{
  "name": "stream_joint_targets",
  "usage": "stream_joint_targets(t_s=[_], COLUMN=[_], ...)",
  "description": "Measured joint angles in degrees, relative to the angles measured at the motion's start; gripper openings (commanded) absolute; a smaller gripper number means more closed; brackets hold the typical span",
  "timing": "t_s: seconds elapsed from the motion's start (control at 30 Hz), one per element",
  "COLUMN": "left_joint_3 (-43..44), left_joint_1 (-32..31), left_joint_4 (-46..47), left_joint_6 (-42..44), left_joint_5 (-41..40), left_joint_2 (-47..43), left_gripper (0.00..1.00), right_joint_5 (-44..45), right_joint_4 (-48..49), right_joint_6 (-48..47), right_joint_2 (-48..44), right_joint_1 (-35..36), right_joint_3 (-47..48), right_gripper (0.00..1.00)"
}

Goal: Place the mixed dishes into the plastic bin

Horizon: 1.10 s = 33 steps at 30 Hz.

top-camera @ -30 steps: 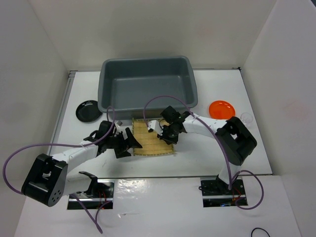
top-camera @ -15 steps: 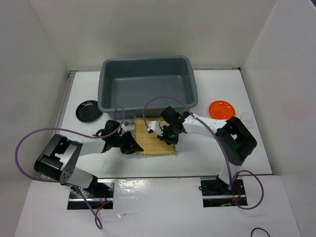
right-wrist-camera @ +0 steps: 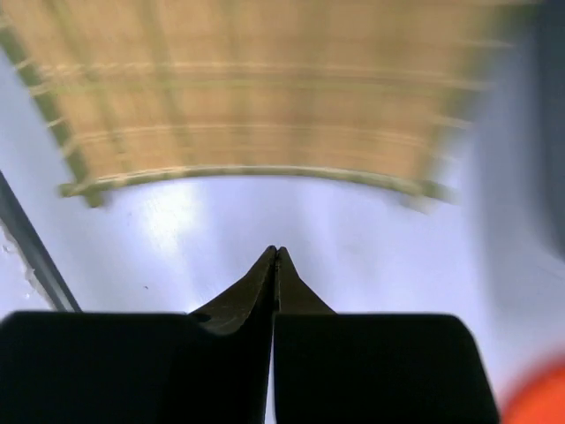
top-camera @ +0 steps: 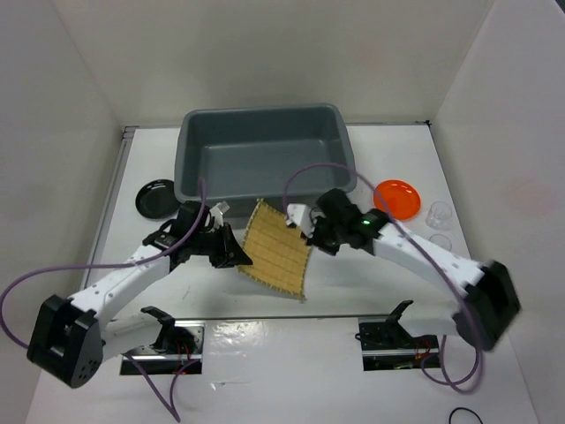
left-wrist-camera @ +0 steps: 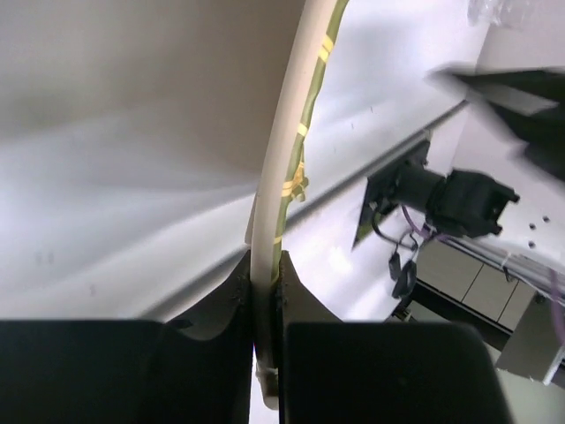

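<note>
I should use my left gripper to let go of the bamboo mat, which hangs tilted above the table now, on the plastic bin's bottom (top-camera: 298,149), toward the side that faces the orange plate.
The tan woven bamboo mat (top-camera: 276,250) hangs tilted above the table in front of the plastic bin (top-camera: 265,150). My left gripper (top-camera: 237,256) is shut on its left edge. In the left wrist view the mat's edge (left-wrist-camera: 284,168) runs up from between the jaws of the left gripper (left-wrist-camera: 263,265). My right gripper (top-camera: 302,225) is shut and empty beside the mat's upper right corner. The right wrist view has the right gripper (right-wrist-camera: 275,253) apart from the mat (right-wrist-camera: 256,97). A black plate (top-camera: 159,196) lies left of the bin. An orange plate (top-camera: 396,195) and a clear glass cup (top-camera: 439,212) lie to its right.
White walls close in the table on the left, back and right. The bin is empty inside. Purple cables loop over both arms. The arm bases (top-camera: 388,336) stand at the near edge.
My left gripper shut on the mat's left edge and lifted it, so the mat now hangs tilted. The right arm swung out to the right and its gripper drew back off the mat.
</note>
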Motion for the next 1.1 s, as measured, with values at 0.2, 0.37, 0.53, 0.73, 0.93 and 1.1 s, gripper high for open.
stream_joint_targets(t_s=[0.2, 0.37, 0.53, 0.73, 0.93, 1.1], left_joint_3=[3.96, 15.98, 24.63, 28.04, 26.29, 28.37], left_joint_1=[2.67, 6.01, 8.04, 8.63, 9.20, 9.40], left_joint_4=[-11.87, -12.96, -7.56, -3.02, -2.58, 1.16], left_joint_6=[-0.55, -2.05, -1.20, 1.62, 1.53, -1.90], left_joint_5=[2.38, 5.53, 11.02, 14.73, 14.88, 14.95], left_joint_2=[-8.33, -2.32, 6.27, 12.33, 13.99, 16.04], left_gripper=[0.00, 0.00, 0.00, 0.00, 0.00, 0.00], right_joint_5=[13.25, 26.86, 35.47, 39.82, 40.72, 40.83], right_joint_4=[6.49, 9.42, 5.57, 5.18, 5.22, 5.68], right_joint_6=[7.13, 9.57, 11.04, 13.29, 14.84, 15.47], right_joint_2=[-30.42, -42.03, -48.72, -52.83, -54.93, -55.47], right_joint_1=[-1.46, -1.46, -1.51, -2.67, -4.66, -4.94], right_joint_3=[-0.35, -7.58, -14.25, -15.08, -16.48, -17.97], right_gripper=[0.12, 0.46, 0.50, 0.50, 0.51, 0.51])
